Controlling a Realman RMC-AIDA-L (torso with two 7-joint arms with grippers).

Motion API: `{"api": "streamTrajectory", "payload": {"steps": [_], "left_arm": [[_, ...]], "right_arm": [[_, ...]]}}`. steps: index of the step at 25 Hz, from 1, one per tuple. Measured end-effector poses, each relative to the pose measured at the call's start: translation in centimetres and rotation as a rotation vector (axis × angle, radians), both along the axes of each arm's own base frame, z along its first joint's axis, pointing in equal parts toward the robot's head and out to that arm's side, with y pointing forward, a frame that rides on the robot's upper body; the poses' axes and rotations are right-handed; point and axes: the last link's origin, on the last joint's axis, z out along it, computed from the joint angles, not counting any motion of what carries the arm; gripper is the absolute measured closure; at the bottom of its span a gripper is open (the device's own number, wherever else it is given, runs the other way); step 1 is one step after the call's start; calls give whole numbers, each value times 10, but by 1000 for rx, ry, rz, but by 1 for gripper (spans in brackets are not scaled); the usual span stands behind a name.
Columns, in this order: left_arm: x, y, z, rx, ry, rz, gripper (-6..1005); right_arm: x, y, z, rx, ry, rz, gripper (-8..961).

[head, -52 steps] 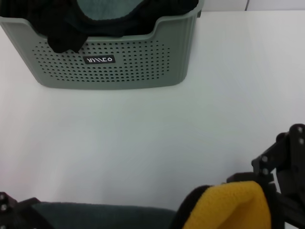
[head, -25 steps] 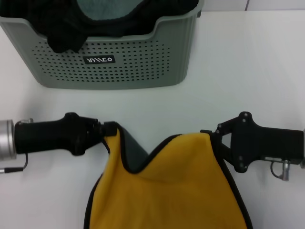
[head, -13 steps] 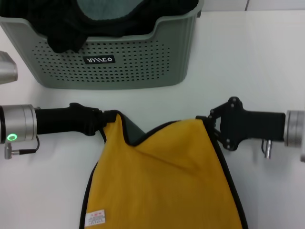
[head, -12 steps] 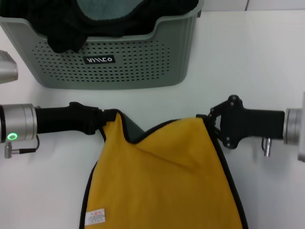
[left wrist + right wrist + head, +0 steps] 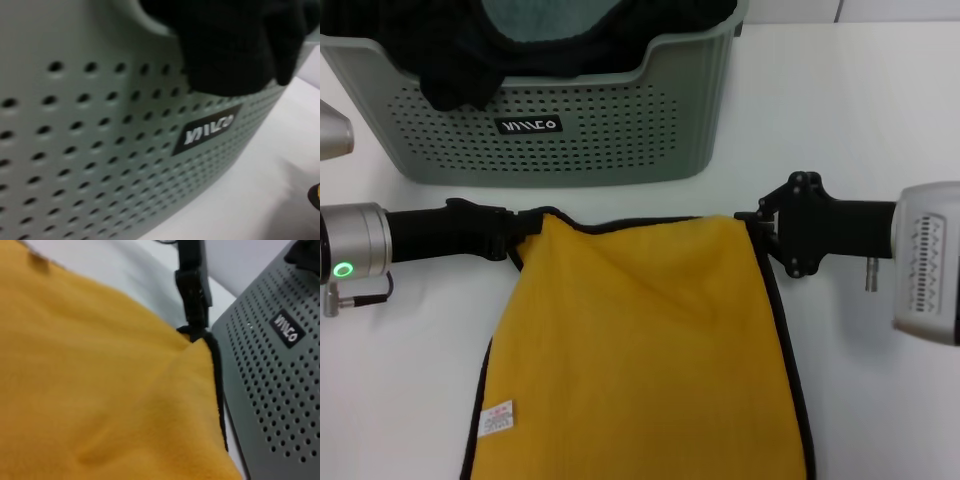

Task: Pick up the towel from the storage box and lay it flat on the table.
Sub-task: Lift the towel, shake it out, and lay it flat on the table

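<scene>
The robot's left gripper should release the corner of the yellow towel on the table (image 5: 499,219) near the foot of the storage box.
The yellow towel (image 5: 645,340) with black edge binding lies spread yellow side up on the white table (image 5: 840,130), its far edge stretched straight just in front of the storage box (image 5: 570,140). My left gripper (image 5: 525,235) is shut on its far left corner. My right gripper (image 5: 760,228) is shut on its far right corner. A small white label (image 5: 497,417) shows on the left edge. The right wrist view shows the towel (image 5: 90,390), the left gripper (image 5: 196,322) holding its corner, and the box (image 5: 270,375). The left wrist view shows the box wall (image 5: 100,150).
A black cloth (image 5: 460,60) hangs over the sage-green box's dipped front rim, and a teal-grey cloth (image 5: 540,15) lies inside it. The black cloth also shows in the left wrist view (image 5: 235,45). The box stands close beyond both grippers. Bare table lies to the right.
Both grippers have moved apart and slightly toward the box. The towel's sagging far edge, which showed its dark reverse, is now pulled straight and the cloth lies flatter.
</scene>
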Motion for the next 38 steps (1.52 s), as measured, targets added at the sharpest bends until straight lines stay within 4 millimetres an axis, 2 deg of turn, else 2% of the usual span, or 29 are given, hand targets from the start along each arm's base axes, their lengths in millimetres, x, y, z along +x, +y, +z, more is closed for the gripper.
{"api": "streamTrajectory", "payload": {"steps": [7, 19, 30, 38], "left_arm": [[-4, 4, 2, 23, 22, 16, 987], [-4, 10, 10, 51, 53, 10, 988], [2, 13, 11, 25, 123, 1, 984], [5, 13, 18, 46, 154, -22, 974]], "right_arm": [[-9, 1, -15, 68, -111, 82, 912], [-6, -5, -11, 136, -148, 135, 910], [-4, -8, -20, 174, -202, 154, 909], [-6, -9, -21, 173, -199, 161, 908]]}}
